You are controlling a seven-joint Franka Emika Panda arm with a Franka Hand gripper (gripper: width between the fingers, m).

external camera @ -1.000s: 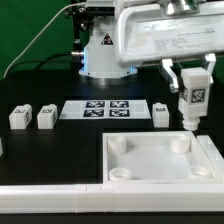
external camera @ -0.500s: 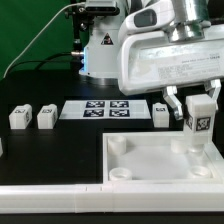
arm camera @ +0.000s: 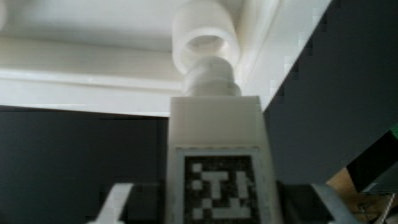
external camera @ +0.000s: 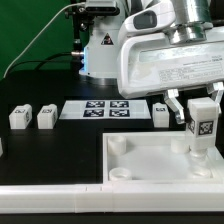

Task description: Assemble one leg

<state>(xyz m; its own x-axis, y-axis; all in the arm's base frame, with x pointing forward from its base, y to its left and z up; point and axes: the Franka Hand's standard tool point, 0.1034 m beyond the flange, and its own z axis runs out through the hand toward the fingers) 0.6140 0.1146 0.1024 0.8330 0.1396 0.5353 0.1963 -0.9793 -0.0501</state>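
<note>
Next, my gripper releases the leg, now held over the panel, upright in the white panel's near corner socket point(external camera: 202, 171) point(arm camera: 208, 43), straight below its narrow tip.
My gripper point(external camera: 202, 106) is shut on a leg point(external camera: 203, 128), a chunky white block with a black-and-white tag on its face. I hold it upright over the large flat white panel point(external camera: 150, 160), its lower end at the panel's corner socket on the exterior view's right. In the wrist view the leg point(arm camera: 217, 150) runs between my fingers point(arm camera: 119, 203), and its narrow tip points at a round white socket point(arm camera: 210, 45). Three more legs stand on the black table: two point(external camera: 18, 117) point(external camera: 46, 117) at the exterior view's left and one point(external camera: 161, 114) beside the marker board.
The marker board point(external camera: 108, 108) lies flat behind the panel. The arm's white base point(external camera: 100, 55) stands at the back, with a black cable arching to the exterior view's left. A white wall point(external camera: 50, 200) runs along the near edge of the table.
My gripper has moved down and toward the exterior view's right with the leg, bringing its lower end from above the panel's back edge to the corner socket.
</note>
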